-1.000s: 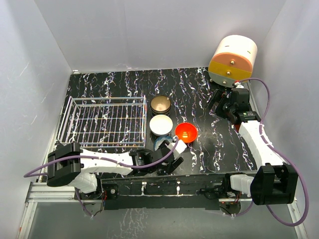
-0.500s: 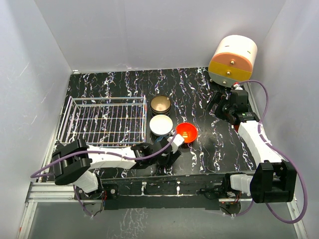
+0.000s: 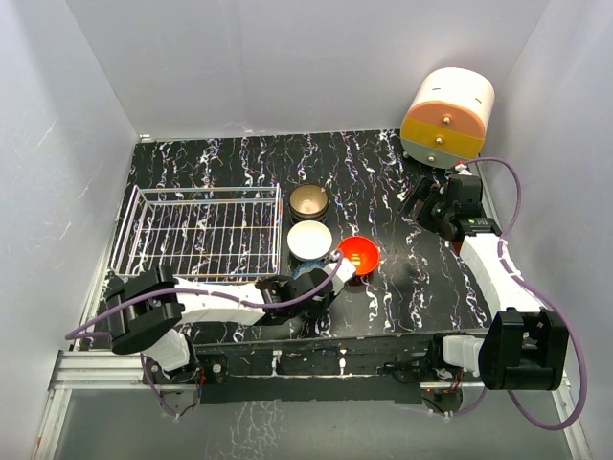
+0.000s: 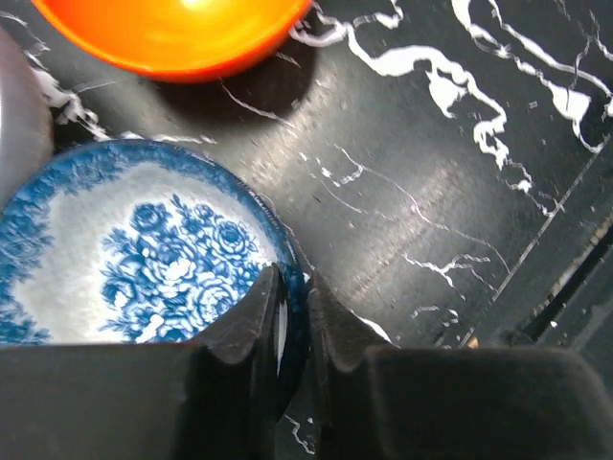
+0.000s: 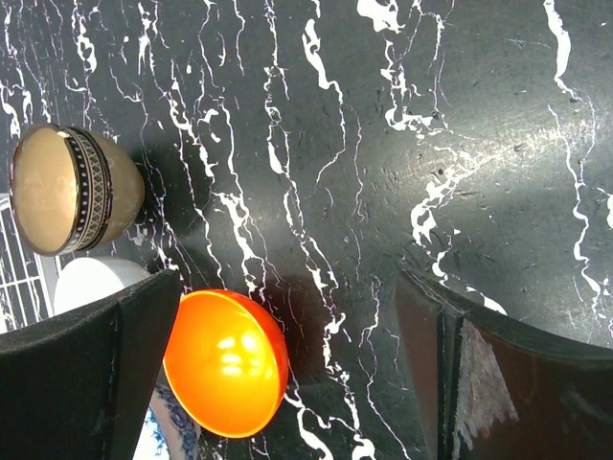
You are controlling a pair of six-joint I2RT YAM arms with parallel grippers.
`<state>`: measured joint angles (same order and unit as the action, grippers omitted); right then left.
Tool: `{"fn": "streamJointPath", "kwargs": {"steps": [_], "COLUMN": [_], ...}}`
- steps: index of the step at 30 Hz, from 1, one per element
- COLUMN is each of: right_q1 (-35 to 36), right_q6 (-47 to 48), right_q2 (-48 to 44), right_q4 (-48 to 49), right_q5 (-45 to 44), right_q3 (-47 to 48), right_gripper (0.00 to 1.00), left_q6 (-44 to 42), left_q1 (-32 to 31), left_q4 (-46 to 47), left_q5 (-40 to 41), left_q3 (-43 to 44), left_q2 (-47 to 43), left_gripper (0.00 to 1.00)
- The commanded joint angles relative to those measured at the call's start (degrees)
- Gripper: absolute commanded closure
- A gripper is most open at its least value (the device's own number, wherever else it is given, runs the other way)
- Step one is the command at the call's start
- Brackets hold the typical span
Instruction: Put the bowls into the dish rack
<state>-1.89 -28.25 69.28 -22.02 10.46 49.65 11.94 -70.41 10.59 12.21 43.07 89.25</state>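
Next, my left gripper releases the blue-and-white bowl, still upright on the black marbled table, between the dish rack's wires [image 3: 232, 236], toward the end of the rack that is near the white bowl.
The blue-and-white bowl [image 4: 144, 259] sits upright on the black marbled table. My left gripper [image 4: 292, 307] is shut on its right rim, one finger inside and one outside. In the top view that gripper [image 3: 319, 287] is near the front edge, over the blue-and-white bowl [image 3: 303, 272]. Behind it stand the red-orange bowl [image 3: 358, 255], the white bowl [image 3: 309, 240] and the brown/gold bowl [image 3: 308, 201]. The wire dish rack [image 3: 201, 233] lies at the left with nothing in it. My right gripper [image 5: 292, 287] hangs open over the table at the right, holding nothing.
A round cream-and-orange drawer cabinet [image 3: 447, 117] stands at the back right corner, just behind the right gripper [image 3: 431, 203]. White walls close in the table on three sides. The three other bowls stand close together, right beside the rack's right end.
My left gripper has come down from just above the blue-and-white bowl and shut on its rim. The right gripper has lowered slightly.
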Motion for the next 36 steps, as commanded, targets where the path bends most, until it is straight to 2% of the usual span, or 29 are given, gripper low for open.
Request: {"fn": "streamJointPath", "kwargs": {"steps": [1,5,12,23,26,32,36], "right_q1": [-0.5,-0.7,-1.0,-1.5,-1.6,-1.6,-1.6], "right_q6": [-0.2,-0.3,-0.7,-1.3,-1.8,-2.1,-2.2], "right_q2": [-1.4,-2.1,-2.7,-3.4,-3.6,-3.6,-3.7], "right_q4": [3.1,3.0,3.0,3.0,3.0,3.0,3.1], "right_q5": [-0.3,-0.7,-1.0,-1.0,-0.4,0.3,0.3], "right_q3": [-0.8,-0.9,-1.3,-1.4,-1.4,-1.3,-1.3], "right_gripper": [0.02,0.02,0.02,0.02,0.02,0.02,0.02], "left_q6": [1.6,2.3,3.0,2.6,2.3,6.4,6.8], "left_q1": [0.0,-0.5,-6.2,-6.0,-2.0,17.7,26.4], "left_q4": [-1.2,-1.8,-8.2,-7.1,-6.4,-0.7,-1.6], "left_q5": [-1.0,-2.0,-1.0,0.6,1.9,-6.4,-9.8], "left_q3": [-0.7,0.0,7.1,10.7,9.9,3.1,3.1], "left_q2": [-0.8,-1.0,-5.2,-22.0,-26.1,-37.0,-40.7], "left_gripper": [1.0,1.0,1.0,1.0,1.0,1.0,1.0]}}
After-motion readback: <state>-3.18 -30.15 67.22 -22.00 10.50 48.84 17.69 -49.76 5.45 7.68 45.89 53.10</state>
